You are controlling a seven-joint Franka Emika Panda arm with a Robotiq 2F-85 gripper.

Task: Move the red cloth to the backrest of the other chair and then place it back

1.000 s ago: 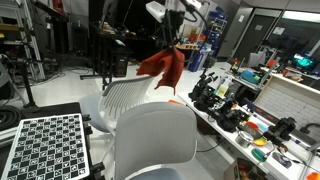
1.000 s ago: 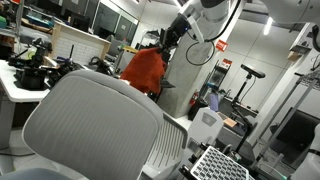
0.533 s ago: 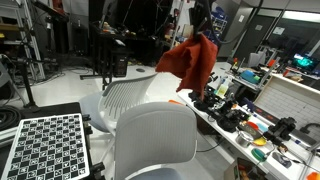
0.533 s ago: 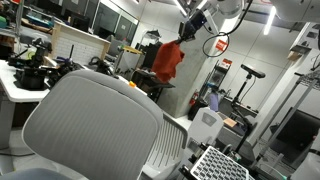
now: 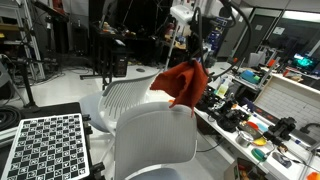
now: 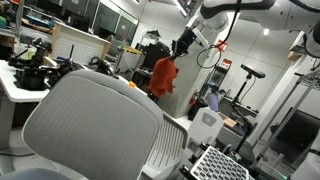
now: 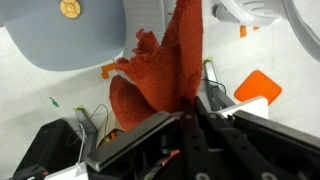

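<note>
The red cloth, now hanging in the air above that backrest, will be released from my gripper so that it is left draped over the top edge of the plain light-grey backrest (image 5: 160, 108) (image 7: 148, 22).
The red cloth (image 5: 184, 82) hangs limp from my gripper (image 5: 194, 52), in the air above the plain light-grey backrest (image 5: 155, 140) and just beyond the white ribbed backrest (image 5: 125, 95). In an exterior view the cloth (image 6: 163, 76) hangs beyond the big grey backrest (image 6: 90, 125), under the gripper (image 6: 181, 47). In the wrist view the cloth (image 7: 165, 70) runs out from between the shut black fingers (image 7: 190, 112), with a grey chair seat (image 7: 70, 35) below.
A cluttered workbench (image 5: 250, 115) with tools and black parts runs along one side. A checkerboard panel (image 5: 48, 145) stands by the chairs. An orange object (image 7: 262, 85) and chair-base parts lie on the floor. A desk (image 6: 25, 75) stands beyond the grey chair.
The gripper has carried the cloth across, from above the ribbed backrest to above the plain grey backrest. The cloth stays gripped.
</note>
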